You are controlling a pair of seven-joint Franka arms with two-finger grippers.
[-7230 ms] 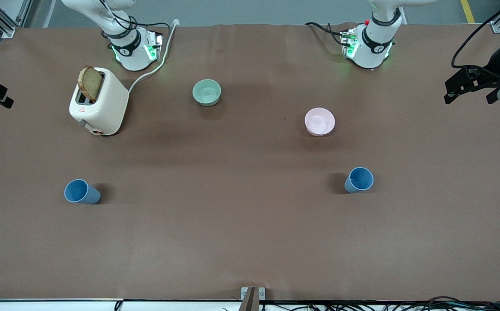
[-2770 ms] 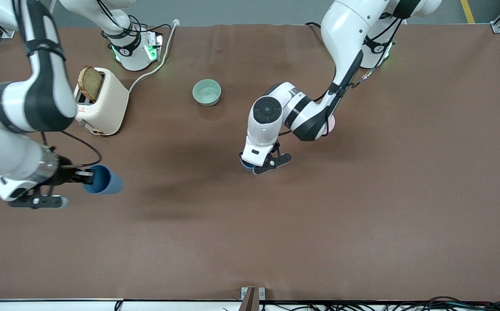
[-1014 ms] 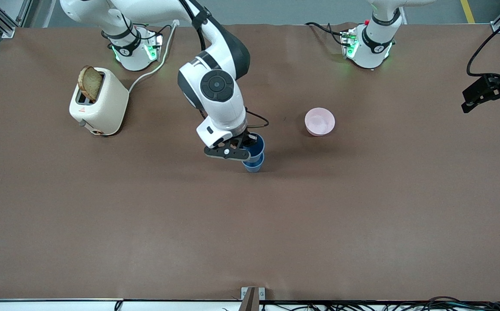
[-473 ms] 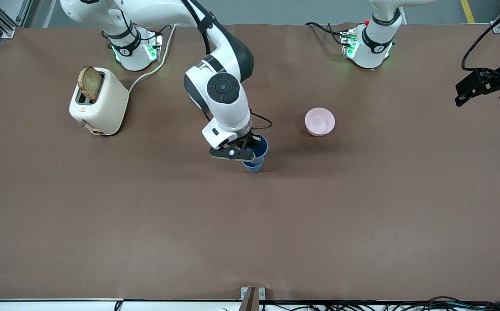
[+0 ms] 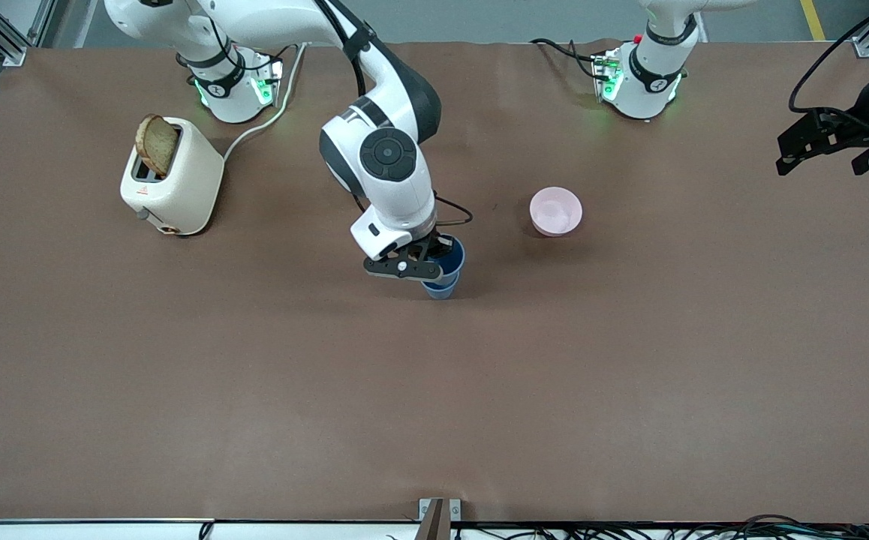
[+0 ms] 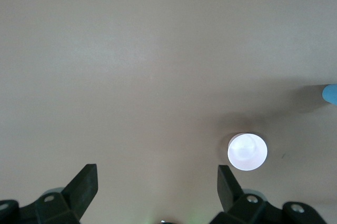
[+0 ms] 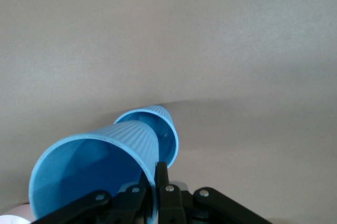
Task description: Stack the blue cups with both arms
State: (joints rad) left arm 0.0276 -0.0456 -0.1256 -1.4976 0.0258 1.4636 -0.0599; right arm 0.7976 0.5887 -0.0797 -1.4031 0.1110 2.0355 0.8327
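Note:
My right gripper should release the upper blue cup once it sits nested down inside the lower blue cup [image 5: 440, 282] [image 7: 156, 133] on the table.
Two blue cups stand mid-table. The lower blue cup [image 5: 441, 289] stands upright on the table. The upper blue cup [image 5: 452, 256] sits with its base in the lower one's mouth. My right gripper [image 5: 421, 264] is shut on the upper cup's rim, one finger inside and one outside. In the right wrist view the held cup [image 7: 95, 171] fills the near part, the lower cup [image 7: 160, 124] lies past it, and the right gripper [image 7: 155, 176] pinches the wall. My left gripper [image 5: 825, 146] is open and empty, up in the air at the left arm's end of the table; it shows in its wrist view [image 6: 157, 176].
A pink bowl [image 5: 555, 211] stands between the cups and the left arm's base, also in the left wrist view [image 6: 247, 151]. A cream toaster [image 5: 175, 187] with a bread slice stands near the right arm's base. The right arm hides the green bowl.
The right gripper has brought its cup over the cup the left arm set mid-table and lowered it slightly in. The left gripper has drawn back to the table's end.

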